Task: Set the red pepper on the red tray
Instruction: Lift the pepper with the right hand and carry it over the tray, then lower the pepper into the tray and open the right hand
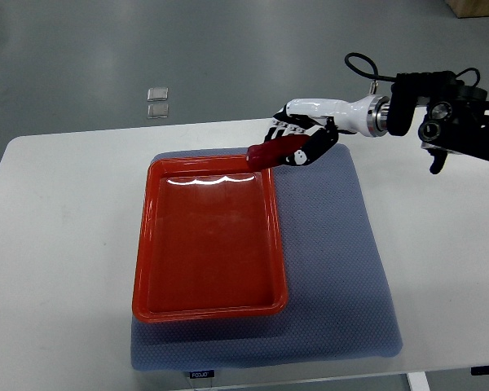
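Note:
Next, my right gripper releases the red pepper near the middle of the empty red tray (196, 229). The pepper's tip is over the tray's corner now.
A red tray (208, 240) lies on the left part of a blue-grey mat (334, 244). My right hand (300, 140) comes in from the right edge and is shut on a long dark red pepper (274, 151). The pepper points down-left, its tip over the tray's far right corner. The hand is above the mat's far edge, just right of the tray. The tray holds nothing. The left arm does not show.
The mat rests on a white table (57, 244). Two small clear squares (157, 102) lie on the grey floor beyond the table's far edge. The right arm's black wrist and cables (440, 110) reach over the table's far right.

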Action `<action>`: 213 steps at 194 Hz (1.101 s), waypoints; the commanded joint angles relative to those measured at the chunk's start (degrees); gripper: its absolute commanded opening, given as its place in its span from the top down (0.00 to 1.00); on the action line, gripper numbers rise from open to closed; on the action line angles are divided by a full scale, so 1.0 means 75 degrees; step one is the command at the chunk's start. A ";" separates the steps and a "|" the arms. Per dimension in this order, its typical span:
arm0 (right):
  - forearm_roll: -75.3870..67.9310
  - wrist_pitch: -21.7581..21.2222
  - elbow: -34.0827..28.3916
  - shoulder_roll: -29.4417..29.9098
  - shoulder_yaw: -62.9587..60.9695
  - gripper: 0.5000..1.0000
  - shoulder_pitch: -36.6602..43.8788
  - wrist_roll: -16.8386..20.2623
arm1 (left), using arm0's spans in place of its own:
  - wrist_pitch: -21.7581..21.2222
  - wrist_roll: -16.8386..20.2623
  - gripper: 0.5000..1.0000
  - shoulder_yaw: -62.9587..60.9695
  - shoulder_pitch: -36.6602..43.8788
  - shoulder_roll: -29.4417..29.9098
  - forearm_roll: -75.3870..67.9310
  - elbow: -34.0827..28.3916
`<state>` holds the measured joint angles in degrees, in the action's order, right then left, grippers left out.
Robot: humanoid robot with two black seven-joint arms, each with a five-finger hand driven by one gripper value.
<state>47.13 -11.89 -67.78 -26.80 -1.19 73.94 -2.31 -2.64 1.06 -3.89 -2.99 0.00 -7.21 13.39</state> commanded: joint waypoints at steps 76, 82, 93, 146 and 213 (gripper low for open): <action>-0.0061 0.0085 0.1925 0.3351 0.0592 1.00 0.0103 0.0096 | -0.0012 0.0000 0.00 0.0003 0.0012 0.0000 0.0012 -0.0015; -0.0061 0.0085 0.1995 0.3480 0.0592 1.00 0.0068 0.0096 | -0.0012 0.0000 0.00 0.0003 0.0000 0.0000 0.0000 -0.0015; 0.0009 0.0085 0.2112 0.3573 0.0592 1.00 -0.0073 0.0108 | -0.0012 0.0000 0.00 0.0014 0.0000 0.0000 0.0000 -0.0004; 0.0068 0.0214 0.2616 0.3573 0.0616 1.00 -0.0612 0.0097 | 0.0000 0.0000 0.00 0.0003 0.0000 0.0000 0.0000 -0.0004; 0.0278 0.0273 0.2675 0.3573 0.0815 0.91 -0.0881 0.0073 | -0.0012 0.0000 0.00 -0.0009 0.0000 0.0000 0.0012 -0.0015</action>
<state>49.18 -9.87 -47.73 0.00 4.86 67.62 -1.66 -2.63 1.06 -3.86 -2.99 0.00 -7.21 13.35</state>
